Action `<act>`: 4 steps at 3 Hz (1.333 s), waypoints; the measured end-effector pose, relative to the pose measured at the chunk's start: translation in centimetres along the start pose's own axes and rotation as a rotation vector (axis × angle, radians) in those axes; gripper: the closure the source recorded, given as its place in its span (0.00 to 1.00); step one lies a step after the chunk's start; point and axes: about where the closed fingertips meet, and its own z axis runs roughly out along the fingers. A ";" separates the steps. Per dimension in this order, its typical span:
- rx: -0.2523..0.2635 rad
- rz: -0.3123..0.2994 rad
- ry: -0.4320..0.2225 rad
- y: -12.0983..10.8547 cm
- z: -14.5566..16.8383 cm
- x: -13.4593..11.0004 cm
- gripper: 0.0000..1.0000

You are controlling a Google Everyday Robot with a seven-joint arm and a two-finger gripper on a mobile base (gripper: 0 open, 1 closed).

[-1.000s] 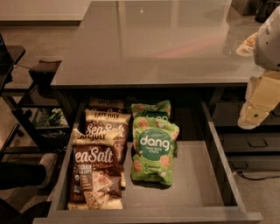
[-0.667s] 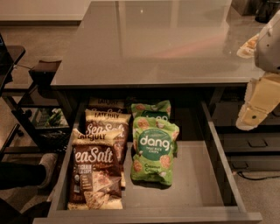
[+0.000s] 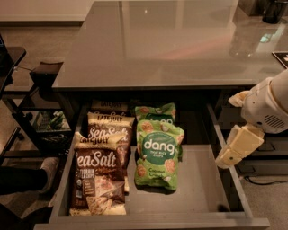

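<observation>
The robot's gripper needs to close on the side edge [image 3: 176, 161] of the front green dang bag, about halfway down, where it faces the bare part of the drawer.
An open grey drawer [image 3: 204, 188] sits under a grey table [image 3: 166, 45]. Several brown Late July Sea Salt chip bags [image 3: 96, 175] lie stacked along its left side. Beside them in the middle lie two green dang bags [image 3: 158, 152], one partly under the other. My gripper [image 3: 228, 158], a cream piece at the end of the white arm [image 3: 270, 108], hangs over the drawer's right wall. It holds nothing and is a short way right of the front dang bag, nearest the bare right part of the drawer floor.
A dark metal cart [image 3: 31, 112] with shelves stands left of the drawer. A light shoe [image 3: 47, 168] shows on the floor near it. A dark object [image 3: 274, 9] stands at the table's far right corner. A cable [image 3: 265, 182] lies on the floor at right.
The arm has come down and to the left, from beside the table top to the drawer's right wall. The bags have not moved.
</observation>
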 end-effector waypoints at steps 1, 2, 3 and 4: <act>0.000 0.000 0.000 0.0 0.0 0.0 0.00; -0.031 0.072 -0.090 1.0 3.0 0.1 0.00; -0.070 0.169 -0.219 2.5 8.3 -0.1 0.00; -0.063 0.206 -0.282 2.5 12.1 -0.3 0.00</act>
